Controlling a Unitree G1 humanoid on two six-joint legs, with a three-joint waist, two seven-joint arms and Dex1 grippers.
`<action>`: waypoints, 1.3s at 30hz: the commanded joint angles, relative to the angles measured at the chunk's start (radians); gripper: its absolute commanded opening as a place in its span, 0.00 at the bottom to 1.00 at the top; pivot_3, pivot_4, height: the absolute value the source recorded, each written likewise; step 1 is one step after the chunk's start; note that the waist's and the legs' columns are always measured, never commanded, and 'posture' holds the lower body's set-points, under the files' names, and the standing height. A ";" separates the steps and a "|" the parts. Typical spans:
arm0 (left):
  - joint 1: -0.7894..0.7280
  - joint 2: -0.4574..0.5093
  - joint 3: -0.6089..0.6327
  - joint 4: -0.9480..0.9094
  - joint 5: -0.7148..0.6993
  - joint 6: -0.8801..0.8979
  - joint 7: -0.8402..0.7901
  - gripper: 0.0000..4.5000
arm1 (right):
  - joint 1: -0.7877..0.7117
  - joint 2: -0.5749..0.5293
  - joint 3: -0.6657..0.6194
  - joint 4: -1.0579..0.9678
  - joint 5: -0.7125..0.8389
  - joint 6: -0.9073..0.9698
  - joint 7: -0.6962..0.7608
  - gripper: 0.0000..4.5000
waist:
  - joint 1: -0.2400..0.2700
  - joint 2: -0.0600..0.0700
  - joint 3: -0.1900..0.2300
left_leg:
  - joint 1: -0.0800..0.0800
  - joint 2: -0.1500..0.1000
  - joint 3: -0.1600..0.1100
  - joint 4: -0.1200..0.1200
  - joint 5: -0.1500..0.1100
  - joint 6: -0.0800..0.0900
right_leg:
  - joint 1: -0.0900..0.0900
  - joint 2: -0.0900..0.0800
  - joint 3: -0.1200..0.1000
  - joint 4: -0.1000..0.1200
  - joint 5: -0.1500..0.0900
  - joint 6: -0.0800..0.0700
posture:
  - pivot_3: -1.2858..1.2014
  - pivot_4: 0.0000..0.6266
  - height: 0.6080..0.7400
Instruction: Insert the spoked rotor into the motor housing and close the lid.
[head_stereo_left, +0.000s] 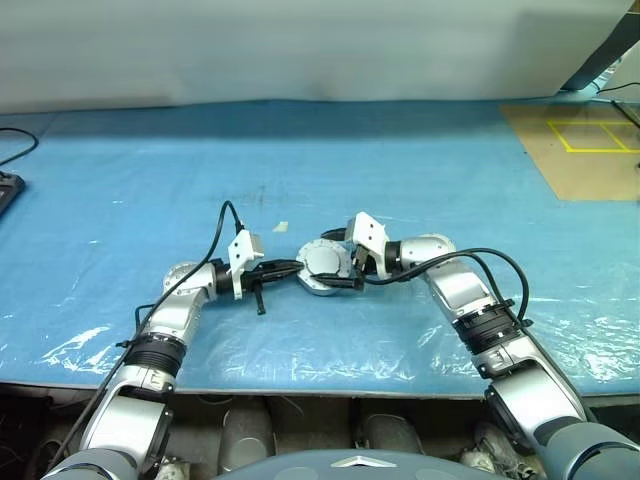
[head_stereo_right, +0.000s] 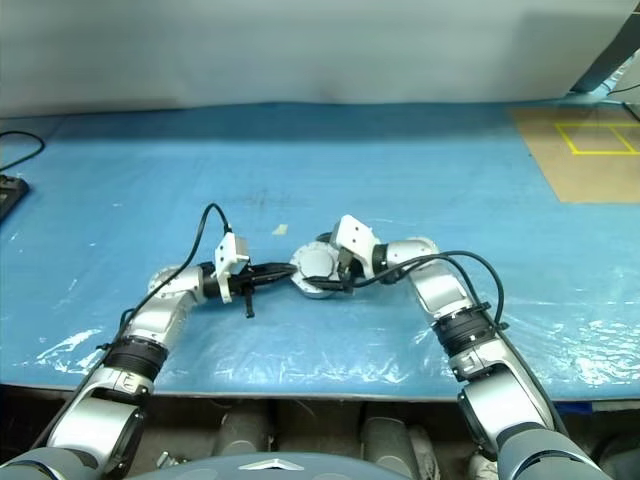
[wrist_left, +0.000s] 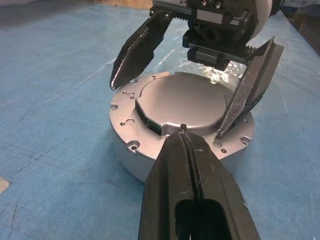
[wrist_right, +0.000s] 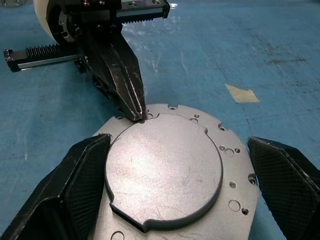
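Observation:
My right gripper's open fingers straddle the raised disc of the motor housing's closed lid. Next, I back it off, roll it and pinch the motor housing's rim (head_stereo_left: 346, 264) from above and below.
The motor housing (wrist_left: 145, 162) sits on the blue table cover in the middle, between my two grippers. Its lid (wrist_right: 165, 167) lies flat and closed on top, showing a plain grey raised disc and a rim with small holes. The spoked rotor is hidden. My left gripper (wrist_left: 184, 132) is shut with nothing in it, and its tip touches the edge of the lid's raised disc. My right gripper (wrist_right: 175, 170) is open, with one finger on each side of the lid's raised disc and neither pad pressing it. In the head view the left gripper (head_stereo_left: 297, 267) and the right gripper (head_stereo_left: 345, 268) meet at the housing (head_stereo_left: 322, 265).
A small scrap of tape (head_stereo_left: 281, 227) lies just behind the housing. A brown board with yellow lines (head_stereo_left: 585, 150) covers the far right corner. A black cable (head_stereo_left: 18, 148) and a dark device lie at the far left. The table's front edge runs close to my arms.

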 joint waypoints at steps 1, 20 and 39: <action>0.031 0.008 -0.047 0.053 0.059 0.009 0.001 0.00 | 0.040 -0.028 -0.040 -0.052 0.041 0.055 0.024 1.00 | 0.003 0.000 0.000 | 0.000 0.000 0.000 0.000 0.000 0.000 | 0.000 0.000 0.000 0.000 0.000 0.000 | 0.52 0.24 1.00; 0.052 0.018 -0.040 -0.216 0.009 0.213 0.052 0.00 | 0.109 -0.066 -0.270 -0.257 0.312 0.483 -0.043 1.00 | 0.011 0.000 0.001 | -0.004 0.000 0.000 -0.005 0.000 -0.001 | -0.005 0.000 -0.001 -0.001 0.000 0.001 | 0.52 0.24 1.00; 0.037 0.012 -0.039 -0.133 0.026 0.170 0.057 0.00 | 0.132 0.086 -0.438 -0.176 0.586 0.940 -0.216 1.00 | 0.022 0.001 0.002 | -0.003 0.000 0.000 -0.005 0.000 -0.001 | -0.005 0.001 -0.002 0.001 0.000 0.000 | 0.52 0.24 1.00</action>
